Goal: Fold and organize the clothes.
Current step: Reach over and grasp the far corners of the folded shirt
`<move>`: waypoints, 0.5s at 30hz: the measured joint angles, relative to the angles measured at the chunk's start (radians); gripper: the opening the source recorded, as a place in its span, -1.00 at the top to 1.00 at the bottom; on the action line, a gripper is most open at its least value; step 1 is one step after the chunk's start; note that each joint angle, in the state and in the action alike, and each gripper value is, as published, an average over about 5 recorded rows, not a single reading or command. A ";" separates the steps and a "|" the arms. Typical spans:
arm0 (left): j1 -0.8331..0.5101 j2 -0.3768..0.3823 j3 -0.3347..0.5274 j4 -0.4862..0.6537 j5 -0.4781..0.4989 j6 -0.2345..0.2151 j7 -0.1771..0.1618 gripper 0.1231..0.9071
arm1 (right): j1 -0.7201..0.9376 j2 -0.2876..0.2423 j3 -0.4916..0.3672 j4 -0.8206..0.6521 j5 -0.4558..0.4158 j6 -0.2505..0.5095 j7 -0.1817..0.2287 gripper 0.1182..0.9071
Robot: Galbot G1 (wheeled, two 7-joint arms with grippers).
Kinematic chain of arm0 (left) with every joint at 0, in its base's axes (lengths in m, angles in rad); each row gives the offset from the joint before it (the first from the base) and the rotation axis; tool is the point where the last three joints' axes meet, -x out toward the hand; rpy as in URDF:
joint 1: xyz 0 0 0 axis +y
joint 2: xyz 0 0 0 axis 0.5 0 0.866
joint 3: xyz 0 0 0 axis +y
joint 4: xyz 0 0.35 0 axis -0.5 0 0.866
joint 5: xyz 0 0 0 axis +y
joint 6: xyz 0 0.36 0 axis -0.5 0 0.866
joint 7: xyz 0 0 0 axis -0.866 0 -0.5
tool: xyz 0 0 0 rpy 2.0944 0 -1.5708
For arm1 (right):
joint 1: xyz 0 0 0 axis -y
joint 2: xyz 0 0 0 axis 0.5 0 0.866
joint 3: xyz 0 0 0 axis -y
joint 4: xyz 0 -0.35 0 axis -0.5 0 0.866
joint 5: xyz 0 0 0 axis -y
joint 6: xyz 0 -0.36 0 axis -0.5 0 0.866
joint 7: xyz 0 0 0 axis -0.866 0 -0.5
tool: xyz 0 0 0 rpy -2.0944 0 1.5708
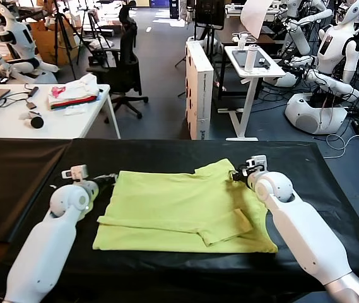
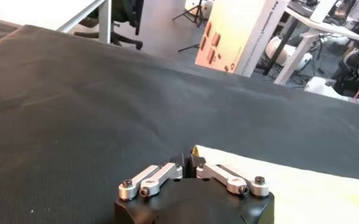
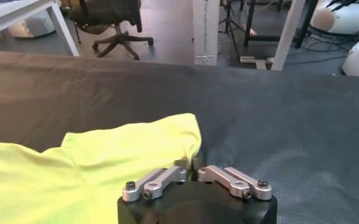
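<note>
I can see the T-shirt's far corner beside my left gripper's shut fingers, so I will open that gripper, move in and pinch the T-shirt's corner (image 1: 123,173) before folding.
The lime-yellow T-shirt (image 1: 179,208) lies flat on the black table (image 1: 34,164), with one sleeve folded in over its front right part. My left gripper (image 1: 108,178) is at the shirt's far left corner. In the left wrist view (image 2: 188,159) its fingers are nearly shut just beside the corner of the shirt (image 2: 289,182), not yet holding it. My right gripper (image 1: 235,175) is at the far right sleeve edge. In the right wrist view (image 3: 190,163) its fingers are shut on the edge of the yellow fabric (image 3: 106,164). Both grippers are low at the table surface.
Beyond the black table stand a white desk with a white, pink and red cloth pile (image 1: 75,93), an office chair (image 1: 125,69), a tall white box (image 1: 199,88), a white stand desk (image 1: 252,66) and other robots (image 1: 330,57).
</note>
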 joint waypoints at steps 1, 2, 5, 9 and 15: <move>0.000 0.000 0.000 -0.001 0.000 0.000 0.000 0.82 | -0.002 0.000 0.001 0.002 0.000 0.000 -0.001 0.95; 0.000 0.000 0.000 -0.003 0.000 0.001 0.000 0.83 | -0.003 -0.001 0.003 0.004 0.000 0.000 -0.003 0.95; 0.001 -0.001 -0.004 -0.010 0.006 0.002 -0.001 0.85 | -0.005 -0.003 0.006 0.007 0.001 0.000 -0.006 0.95; 0.001 0.002 -0.017 -0.027 0.013 0.007 -0.008 0.75 | -0.005 -0.003 0.007 0.008 0.001 -0.001 -0.007 0.95; -0.006 0.010 -0.038 -0.047 0.032 0.007 -0.033 -0.08 | -0.003 -0.003 0.007 0.009 0.002 -0.001 -0.008 0.95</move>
